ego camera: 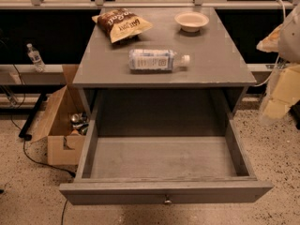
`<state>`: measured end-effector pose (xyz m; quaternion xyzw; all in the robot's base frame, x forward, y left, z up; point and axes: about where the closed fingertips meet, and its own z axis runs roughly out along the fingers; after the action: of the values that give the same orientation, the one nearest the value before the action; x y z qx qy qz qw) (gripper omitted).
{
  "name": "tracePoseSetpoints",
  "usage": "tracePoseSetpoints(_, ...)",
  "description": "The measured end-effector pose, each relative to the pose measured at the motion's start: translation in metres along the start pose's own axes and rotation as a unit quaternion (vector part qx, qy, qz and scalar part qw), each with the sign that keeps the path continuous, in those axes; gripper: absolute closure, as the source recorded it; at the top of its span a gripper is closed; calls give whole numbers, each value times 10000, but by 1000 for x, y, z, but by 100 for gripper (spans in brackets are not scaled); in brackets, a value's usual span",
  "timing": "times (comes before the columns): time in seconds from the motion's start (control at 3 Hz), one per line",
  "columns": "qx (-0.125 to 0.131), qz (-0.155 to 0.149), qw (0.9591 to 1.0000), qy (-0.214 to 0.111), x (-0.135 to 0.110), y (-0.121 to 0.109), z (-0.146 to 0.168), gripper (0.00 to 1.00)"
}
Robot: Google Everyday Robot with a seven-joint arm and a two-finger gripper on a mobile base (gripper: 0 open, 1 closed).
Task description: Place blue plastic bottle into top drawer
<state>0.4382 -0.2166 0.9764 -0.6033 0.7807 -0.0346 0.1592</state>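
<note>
Next, my gripper goes to the blue plastic bottle and closes on the bottle's body (166,60), just past its middle toward the white cap.
The blue plastic bottle (157,60) lies on its side on the grey cabinet top (215,64), white cap pointing right. The top drawer (164,191) is pulled fully open below it, with nothing inside, and its small round knob (167,201) is at front centre. My gripper (281,86) shows only as a blurred pale shape with the arm at the right edge of the view. It is off the cabinet's right side, apart from the bottle and holding nothing that I can see.
A brown chip bag (123,23) and a white bowl (191,20) sit at the back of the cabinet top. A cardboard box (58,121) with cans stands on the floor to the left. A small clear water bottle (35,57) stands on the left ledge. Cables run across the floor.
</note>
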Motion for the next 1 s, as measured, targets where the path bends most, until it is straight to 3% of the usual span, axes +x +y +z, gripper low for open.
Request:
tracePoseSetpoints(0.67, 8, 75, 9997, -215, -4, -10, 1, 0)
tracePoseSetpoints(1.0, 5, 167, 9983, -562, -31, -50, 22, 0)
